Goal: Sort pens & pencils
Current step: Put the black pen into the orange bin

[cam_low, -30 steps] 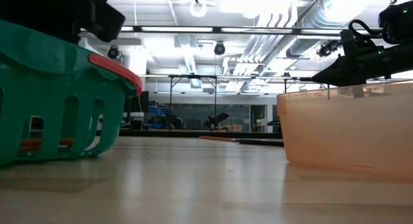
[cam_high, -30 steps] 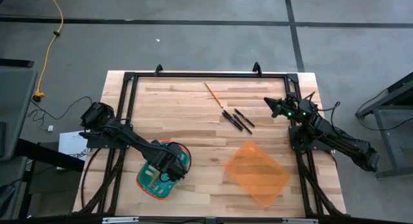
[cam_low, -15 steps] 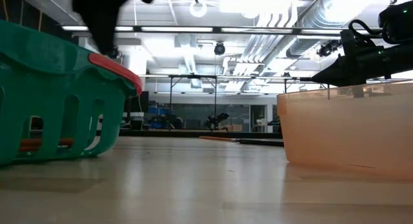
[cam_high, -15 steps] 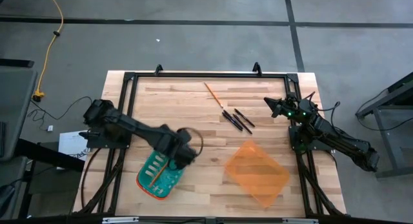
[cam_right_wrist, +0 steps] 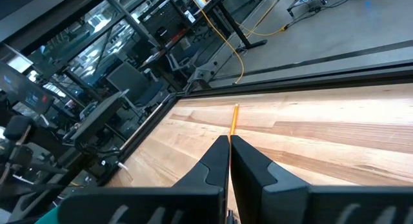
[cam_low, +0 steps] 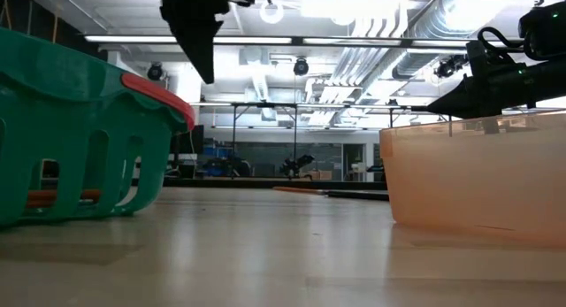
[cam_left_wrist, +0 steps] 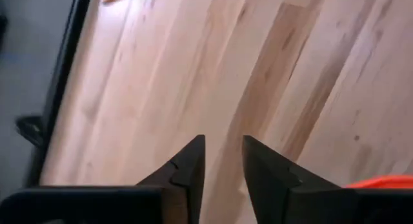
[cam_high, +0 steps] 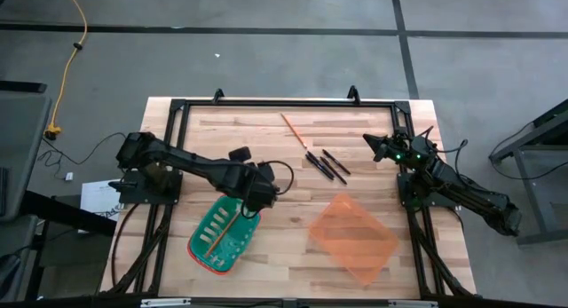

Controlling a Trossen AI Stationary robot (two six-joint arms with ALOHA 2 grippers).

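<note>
Next, I close my right gripper on the middle of the black pen [cam_high: 336, 161] lying apart from the other pens, nearest that gripper.
Three black pens [cam_high: 328, 164] lie close together on the table's far middle. One orange pencil [cam_high: 291, 129] lies just beyond them, and it also shows in the right wrist view as pencil [cam_right_wrist: 233, 121]. More pencils [cam_high: 216, 237] lie inside the green basket [cam_high: 232, 248], with their orange showing through the basket's slots [cam_low: 62, 198]. My left gripper [cam_high: 251, 204] hangs open above the table just past the basket's far right corner, holding nothing; its fingers [cam_left_wrist: 193, 156] show bare wood between them. My right gripper [cam_high: 373, 144] waits shut by the table's right edge.
A clear orange bin [cam_high: 353, 239] sits on the near right of the table, and it shows large in the low view [cam_low: 478, 179]. A black frame [cam_high: 266, 103] runs along the table's far and side edges. Bare wood lies between basket, bin and pens.
My left gripper has risen out of the green basket and swung toward the table's far right, in the direction of the pens. The basket and the pencils in it stay put. The right arm has kept still.
</note>
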